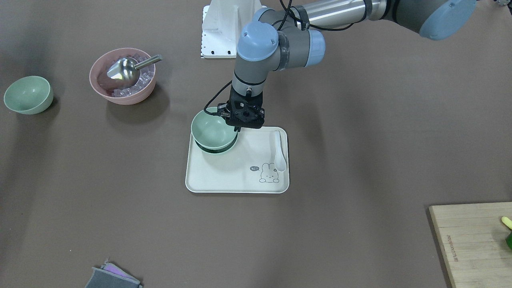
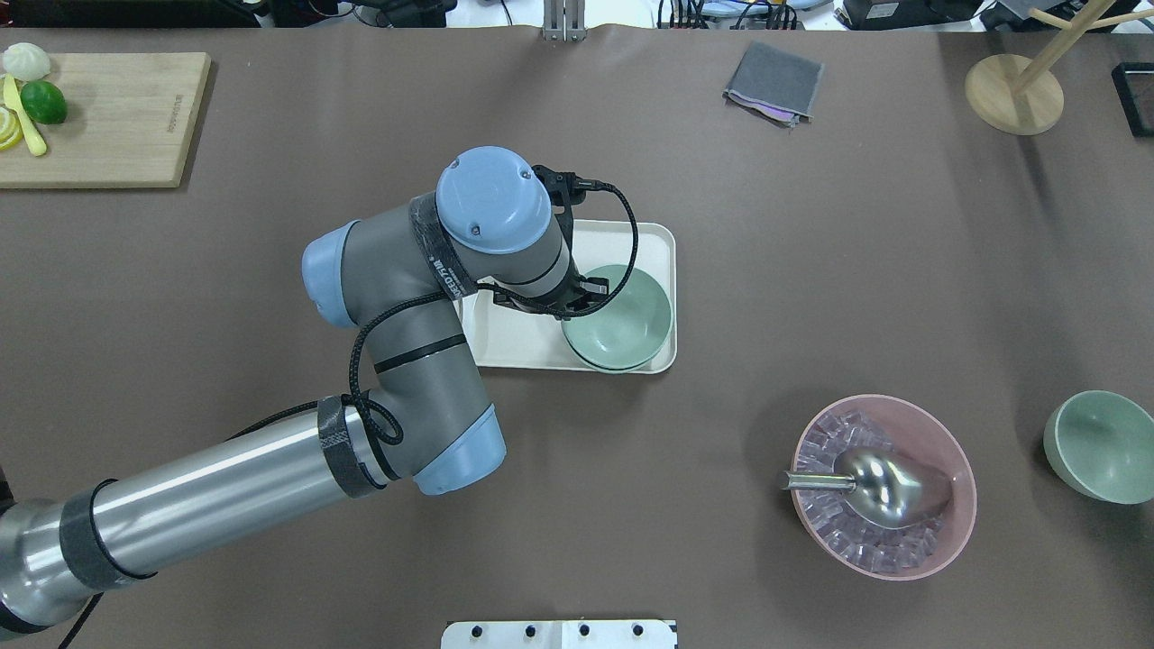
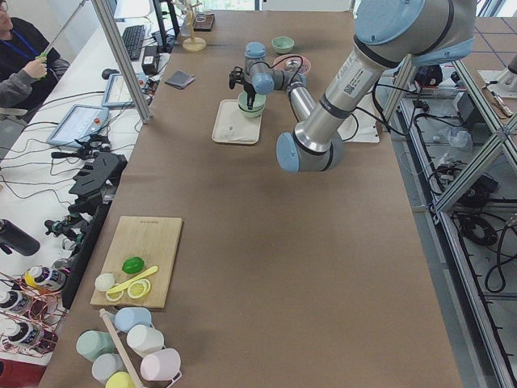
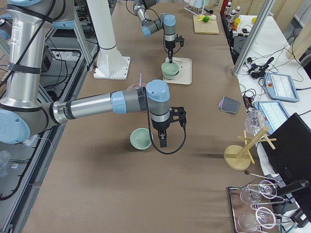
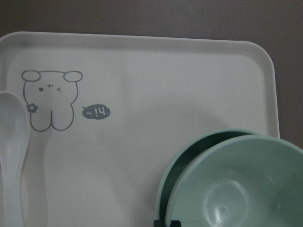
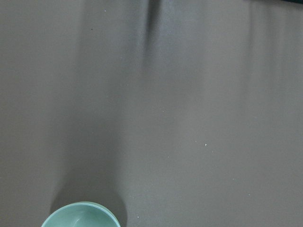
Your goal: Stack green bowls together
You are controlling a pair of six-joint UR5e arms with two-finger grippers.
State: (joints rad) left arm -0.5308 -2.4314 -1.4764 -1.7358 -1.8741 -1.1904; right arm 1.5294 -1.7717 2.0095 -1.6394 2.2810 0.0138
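I should use my left gripper to release the upper green bowl inside the lower green bowl on the white tray [image 1: 211, 134] [image 5: 244, 208].
Two green bowls are on the white tray [image 1: 240, 180]. The upper bowl [image 1: 212, 129] sits tilted and offset over the lower bowl [image 1: 218, 150], with a dark gap between them. My left gripper [image 1: 239, 129] points down and is shut on the upper bowl's rim; its fingertips show at the bottom of the left wrist view [image 5: 166, 223]. The third green bowl [image 2: 1100, 446] stands alone on the table at my far right. My right gripper [image 4: 163, 141] hangs just beside it, and I cannot tell if it is open or shut.
A white spoon [image 1: 279, 154] lies on the tray. A pink bowl [image 2: 883, 487] with ice cubes and a metal scoop [image 2: 888, 482] stands between the tray and the lone bowl. A cutting board [image 2: 99, 117], a grey cloth [image 2: 773, 83] and a wooden stand [image 2: 1014, 90] line the far edge.
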